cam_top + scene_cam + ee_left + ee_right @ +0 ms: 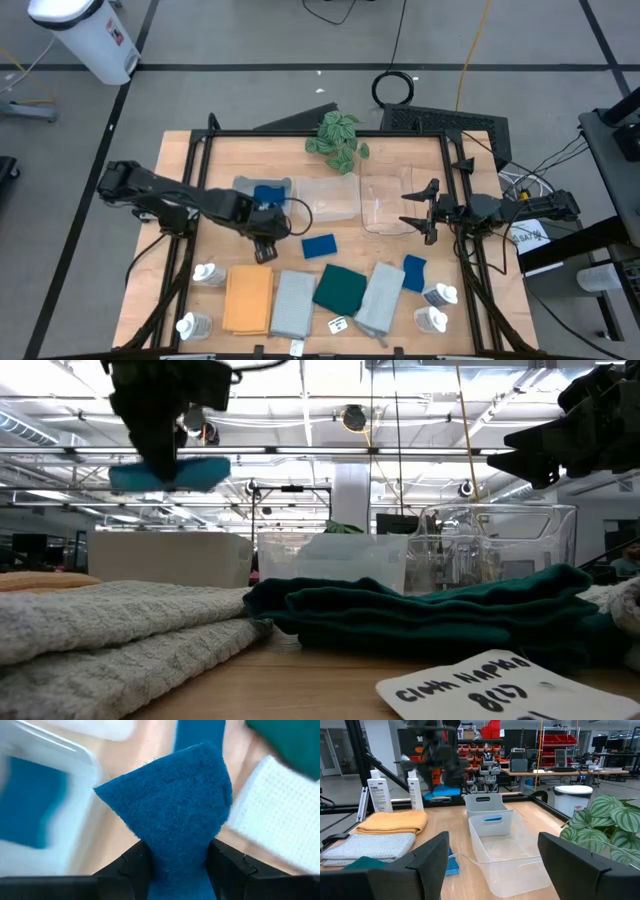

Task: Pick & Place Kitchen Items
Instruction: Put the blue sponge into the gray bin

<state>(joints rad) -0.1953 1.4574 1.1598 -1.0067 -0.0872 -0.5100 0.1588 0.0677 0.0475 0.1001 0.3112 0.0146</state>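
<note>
The blue sponge in my left gripper is going to be released by it, so that it rests on top of the other sponge inside the gray bin (268,200) (40,806).
My left gripper (265,243) hangs above the table just near of the left gray bin (262,196). It is shut on a blue sponge (172,815), which also shows in the low view (170,473). One blue sponge (268,193) lies in that bin, another (318,246) lies on the table beside the gripper, and a third (414,271) lies further right. My right gripper (421,213) is open and empty over the right clear bin (388,202). Folded cloths, orange (248,298), pale grey (293,303) and dark green (340,287), lie flat along the near edge. My left gripper pinches two opposite edges of the sponge between its two fingers (131,865), around the middle of the sponge (175,870). The fingers come from above, pointing down. The sponge is lifted clear of the table.
White squeeze bottles stand at the near left (207,273) (192,324) and near right (440,294) (432,319). A second pale cloth (380,297) lies near right. A middle clear bin (325,198) and a leafy plant (335,140) sit at the far side. A label card (338,324) lies near the front.
</note>
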